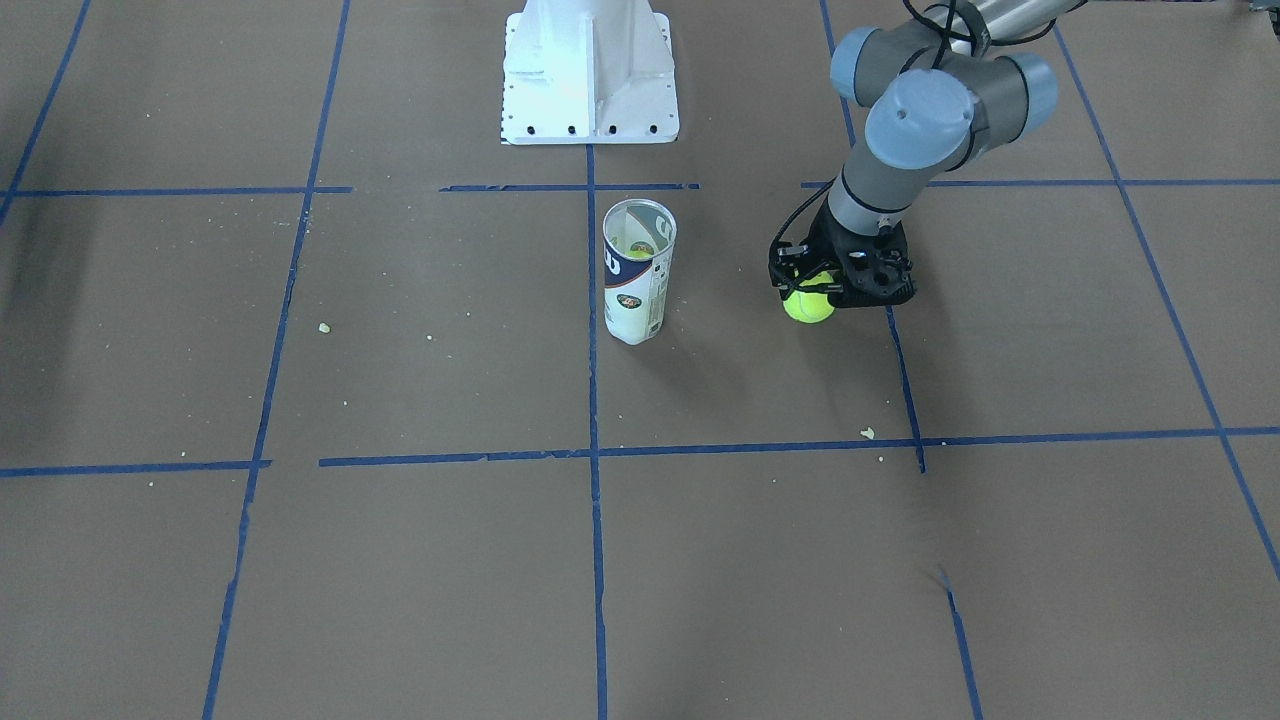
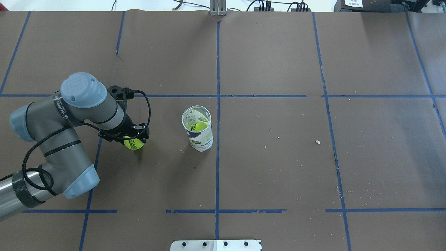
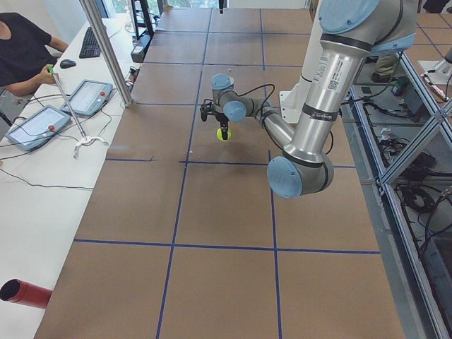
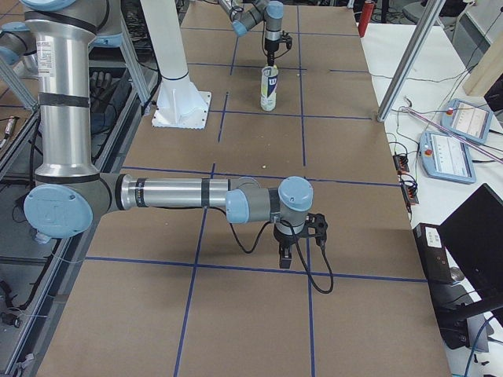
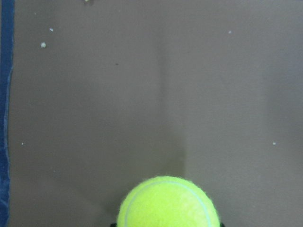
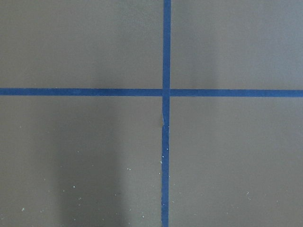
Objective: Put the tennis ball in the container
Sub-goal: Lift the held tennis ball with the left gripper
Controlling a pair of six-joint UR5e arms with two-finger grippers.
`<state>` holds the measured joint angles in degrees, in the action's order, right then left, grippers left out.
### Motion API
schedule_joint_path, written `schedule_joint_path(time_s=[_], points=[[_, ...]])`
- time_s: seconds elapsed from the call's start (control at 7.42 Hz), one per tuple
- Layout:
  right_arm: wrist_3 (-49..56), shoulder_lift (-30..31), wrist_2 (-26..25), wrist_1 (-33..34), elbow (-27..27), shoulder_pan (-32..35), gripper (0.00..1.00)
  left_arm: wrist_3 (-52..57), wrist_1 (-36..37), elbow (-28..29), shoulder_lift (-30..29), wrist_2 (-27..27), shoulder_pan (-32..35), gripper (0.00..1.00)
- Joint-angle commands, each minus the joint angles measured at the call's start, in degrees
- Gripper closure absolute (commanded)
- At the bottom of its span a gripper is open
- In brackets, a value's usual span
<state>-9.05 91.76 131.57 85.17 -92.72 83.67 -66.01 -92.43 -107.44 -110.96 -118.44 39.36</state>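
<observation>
The robot's left gripper needs to release the tennis ball, now held low over the brown table, in the container's open top (image 1: 641,228), above the dimmer yellow ball.
The bright yellow-green tennis ball (image 2: 133,143) (image 1: 808,304) sits between the fingers of my left gripper (image 2: 134,140) (image 1: 806,292), which is shut on it and points down, low over the brown table. In the left wrist view the ball (image 5: 168,203) fills the bottom edge. The container (image 2: 197,128) (image 1: 638,272), a clear tube with a white and navy label, stands upright near the table's middle, a short way toward the centre from the held ball. A dimmer yellow ball (image 2: 200,126) lies inside it. My right gripper (image 4: 286,258) shows only in the exterior right view, so whether it is open I cannot tell.
The white metal pedestal (image 1: 590,75) stands at the robot's side of the table, behind the tube. Blue tape lines (image 2: 218,69) divide the brown paper. Small crumbs (image 2: 317,142) lie scattered. An operator (image 3: 25,49) sits beyond the far edge.
</observation>
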Motion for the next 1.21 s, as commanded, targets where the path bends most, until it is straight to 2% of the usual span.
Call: schedule_joint_path(time_s=[0.0, 0.13, 0.27, 0.4, 0.54, 0.81, 1.08], points=[[0.0, 0.0, 0.0, 0.0, 0.0, 0.0, 0.0, 5.0, 23.1, -13.0, -5.7, -0.6, 8.0, 1.0], [0.0, 0.0, 0.0, 0.0, 0.0, 0.0, 0.0, 5.4, 32.0, -17.8, -9.2, -2.2, 8.8, 1.0], [0.0, 0.0, 0.0, 0.0, 0.0, 0.0, 0.0, 5.2, 37.4, -19.6, -12.9, -5.3, 10.0, 1.0], [0.0, 0.0, 0.0, 0.0, 0.0, 0.0, 0.0, 1.8, 37.9, -18.6, -15.8, -7.6, 9.6, 1.0], [0.0, 0.0, 0.0, 0.0, 0.0, 0.0, 0.0, -5.1, 37.2, -14.8, -20.9, -7.9, 8.4, 1.0], [0.0, 0.0, 0.0, 0.0, 0.0, 0.0, 0.0, -10.5, 36.7, -7.0, -29.1, -7.5, 2.9, 1.0], [0.0, 0.0, 0.0, 0.0, 0.0, 0.0, 0.0, -13.6, 28.9, -1.2, -30.0, -7.3, 1.8, 1.0]])
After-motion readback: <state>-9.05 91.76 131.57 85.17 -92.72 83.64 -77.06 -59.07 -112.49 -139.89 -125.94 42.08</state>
